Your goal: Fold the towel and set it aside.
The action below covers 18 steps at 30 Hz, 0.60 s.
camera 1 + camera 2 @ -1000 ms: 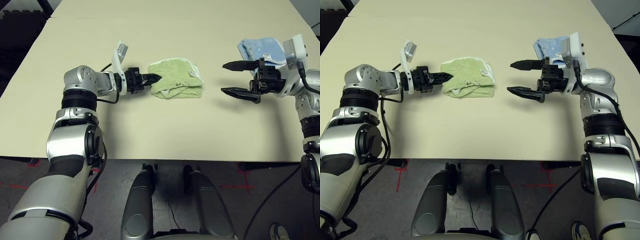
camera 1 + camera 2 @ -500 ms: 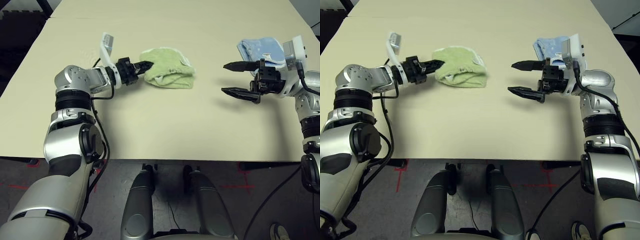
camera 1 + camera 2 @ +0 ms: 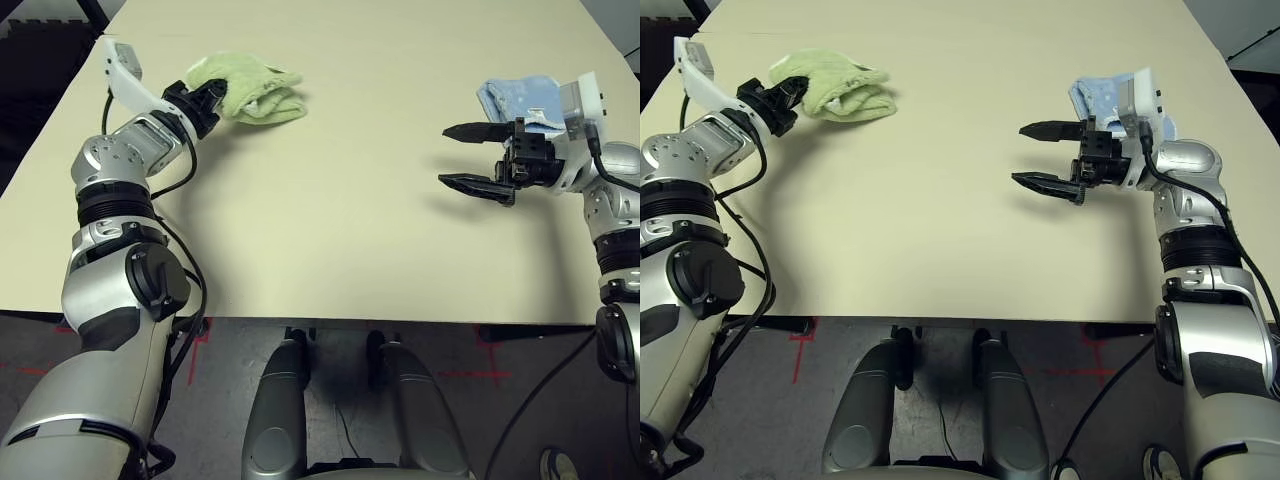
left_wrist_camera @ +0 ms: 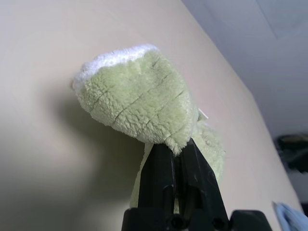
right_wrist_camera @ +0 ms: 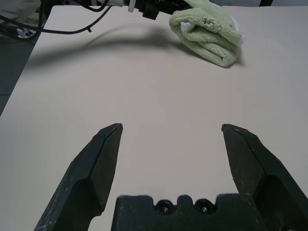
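Observation:
My left gripper is going to let go of the towel on the tan table (image 3: 169, 97) under its own wrist, closer to the table's side edge.
The towel (image 3: 252, 88), light green and folded into a bundle, lies at the far left of the table. My left gripper (image 3: 210, 95) is shut on its near left edge. In the left wrist view the black fingers (image 4: 161, 168) pinch the green terry cloth (image 4: 139, 103), whose white edging shows at the far end. My right gripper (image 3: 446, 155) hovers wide open over the right part of the table, far from the towel, with nothing between its fingers (image 5: 103, 159).
A smaller light blue folded towel (image 3: 520, 95) lies at the right behind my right wrist. The tan table (image 3: 340, 220) stretches bare between the two arms. Its left edge is close to my left forearm.
My left gripper has dragged the green towel from the table's middle back and to the far left, still shut on it. The right arm has stayed in place.

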{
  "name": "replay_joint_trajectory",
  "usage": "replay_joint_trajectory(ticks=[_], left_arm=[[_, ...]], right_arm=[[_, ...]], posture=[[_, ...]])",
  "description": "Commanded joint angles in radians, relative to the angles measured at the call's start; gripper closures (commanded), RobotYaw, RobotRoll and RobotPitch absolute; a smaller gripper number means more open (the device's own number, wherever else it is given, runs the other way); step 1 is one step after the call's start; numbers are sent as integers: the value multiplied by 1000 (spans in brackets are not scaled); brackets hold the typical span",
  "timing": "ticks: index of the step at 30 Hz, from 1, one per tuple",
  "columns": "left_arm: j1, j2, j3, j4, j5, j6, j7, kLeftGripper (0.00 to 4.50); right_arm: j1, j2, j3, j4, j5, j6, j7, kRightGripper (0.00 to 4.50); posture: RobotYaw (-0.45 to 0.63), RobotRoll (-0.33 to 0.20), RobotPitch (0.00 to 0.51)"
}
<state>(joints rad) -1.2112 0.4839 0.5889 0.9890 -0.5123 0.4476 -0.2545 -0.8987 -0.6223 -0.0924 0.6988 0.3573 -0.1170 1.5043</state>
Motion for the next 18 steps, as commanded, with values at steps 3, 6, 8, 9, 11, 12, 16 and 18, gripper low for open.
replay_joint_trajectory(ticks=[3,6,8,9,11,12,16,18], left_arm=[[23,2,24,45,29,-228,164,4467],[40,2,44,53,27,-310,243,4467],[47,4,51,58,20,-328,267,4467],[50,3,50,57,17,-328,267,4467],[55,-1,47,48,8,-311,261,4467],[58,-2,45,45,6,-305,260,4467],[62,1,52,47,-17,-257,264,4467],[67,3,61,48,-31,-229,271,4467]], right_arm=[[4,-10,-2,-7,-6,-3,-5,0],[9,-9,-2,-15,-5,-1,-12,0],[11,-8,-1,-18,-5,1,-15,0],[12,-8,-1,-20,-4,2,-15,0],[12,-7,1,-21,-4,3,-17,0],[11,-7,1,-21,-4,3,-17,0],[7,-5,3,-20,-6,3,-19,0],[6,-4,3,-20,-6,3,-19,0]], posture=[[36,0,272],[37,0,273],[37,0,273],[38,0,275],[40,0,276],[41,0,276],[40,0,276],[38,0,276]])
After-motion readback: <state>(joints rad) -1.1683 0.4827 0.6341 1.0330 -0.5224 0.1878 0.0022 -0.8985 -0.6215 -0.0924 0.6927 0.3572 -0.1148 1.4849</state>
